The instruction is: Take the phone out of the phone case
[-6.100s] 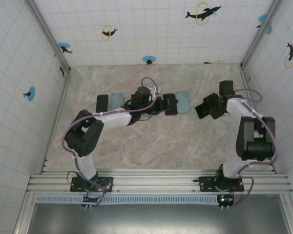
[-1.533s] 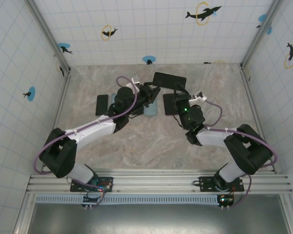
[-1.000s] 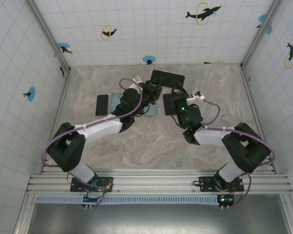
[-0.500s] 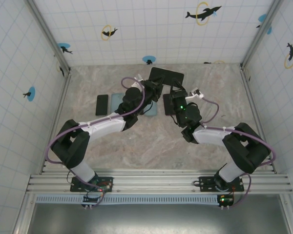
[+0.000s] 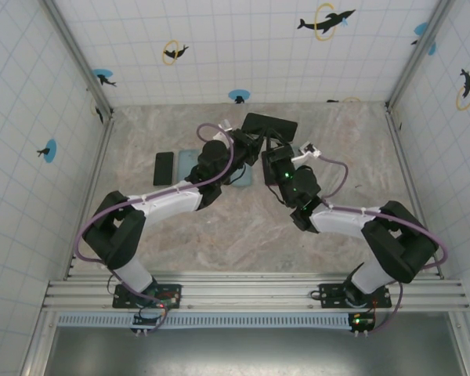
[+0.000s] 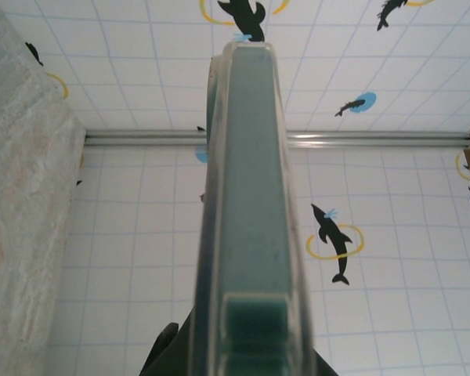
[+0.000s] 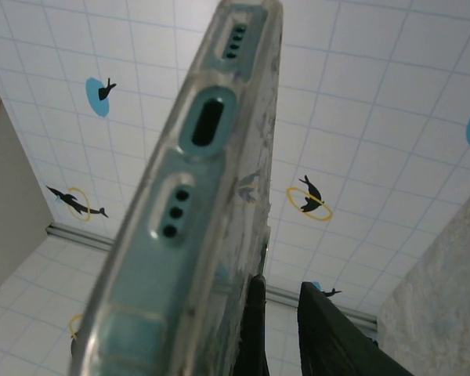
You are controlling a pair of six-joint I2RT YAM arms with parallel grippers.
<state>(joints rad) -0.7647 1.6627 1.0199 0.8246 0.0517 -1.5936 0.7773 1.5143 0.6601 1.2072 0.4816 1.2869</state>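
The port end of the case is beside the right gripper's fingers, outside their gap, so the robot should back its right gripper off and pinch the case's lower corner point(image 7: 131, 335).
The phone point(image 5: 270, 125), dark from above, hangs in the air above the table's back middle between both arms. In the left wrist view it runs edge-on up the centre, a teal phone point(image 6: 251, 196) inside a clear phone case point(image 6: 211, 235). My left gripper point(image 5: 249, 143) point(image 6: 247, 348) is shut on it, dark fingers on either side at the bottom. In the right wrist view the phone case point(image 7: 247, 196) shows its port end at the left. My right gripper point(image 5: 279, 149) point(image 7: 282, 283) stands open beside it, one finger point(image 7: 256, 329) against the case's edge, with wall showing through the gap.
On the table lie a black phone point(image 5: 164, 168) and a pale teal case point(image 5: 187, 160) at the left. Another black phone point(image 5: 271, 171) and a teal case point(image 5: 244, 177) lie under the raised arms. Tiled walls close in the table point(image 5: 243, 227) on three sides.
The left gripper has shut on the raised cased phone. The right gripper's jaws have come apart. The phone has been lifted higher.
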